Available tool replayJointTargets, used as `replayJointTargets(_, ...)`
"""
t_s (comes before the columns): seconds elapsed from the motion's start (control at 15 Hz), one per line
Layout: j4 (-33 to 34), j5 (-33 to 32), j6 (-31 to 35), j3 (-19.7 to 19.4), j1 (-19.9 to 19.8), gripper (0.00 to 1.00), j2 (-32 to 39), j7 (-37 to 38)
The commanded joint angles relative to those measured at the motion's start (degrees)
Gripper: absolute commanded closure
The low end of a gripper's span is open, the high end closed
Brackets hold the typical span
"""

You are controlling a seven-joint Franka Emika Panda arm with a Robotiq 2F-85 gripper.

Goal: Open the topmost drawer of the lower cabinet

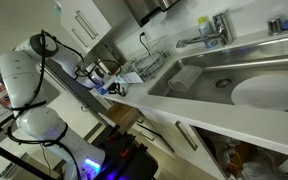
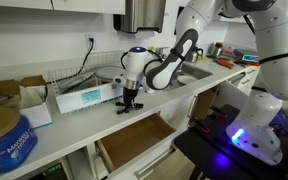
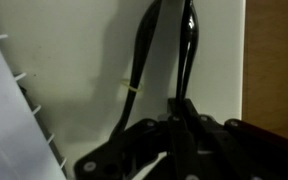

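Note:
Next, my gripper lets go of the black utensils on the brown bottom of the open topmost drawer (image 1: 115,113) (image 3: 279,70), below the edge of the white countertop.
The topmost drawer (image 2: 134,140) of the lower cabinet (image 2: 119,165) stands pulled out under the counter, showing its wood-brown inside behind a white front. My gripper (image 2: 129,100) points down at the white countertop's front edge, just above the drawer's back part. It is shut, with a long black utensil held between its fingers. In the wrist view the gripper (image 3: 180,105) shows dark fingers closed on the utensil over the white counter, with a strip of the brown drawer (image 3: 279,60) at the right. In an exterior view the gripper (image 1: 109,85) sits left of the sink.
A white dish rack (image 2: 79,78) and a white box (image 2: 84,97) stand just behind the gripper. A blue tub (image 2: 4,140) and a cardboard box (image 2: 29,90) sit further along. The steel sink (image 1: 214,75) holds a white plate (image 1: 269,92). The black arms of a held utensil (image 3: 139,60) cross the wrist view.

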Motion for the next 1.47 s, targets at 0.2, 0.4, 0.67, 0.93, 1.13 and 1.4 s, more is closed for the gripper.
replayJointTargets(0.2,-5.7,-0.9,-0.7,0.1,3.6,0.98,-8.3,1.6)
replayJointTargets(0.4,-10.9,-0.3,0.0,2.2,5.2,0.98,-13.7,2.7)
replayJointTargets(0.67,-17.1,-3.7,1.6,2.6,8.9,0.98,-18.1,8.8)
replayJointTargets(0.93,-20.9,-10.0,7.0,0.9,10.4,0.98,-17.0,15.7)
replayJointTargets(1.13,-21.7,-17.6,11.7,-2.4,10.9,0.98,-14.4,20.3)
replayJointTargets(1.4,-19.8,-25.6,15.4,-7.4,11.6,0.98,-9.7,24.9)
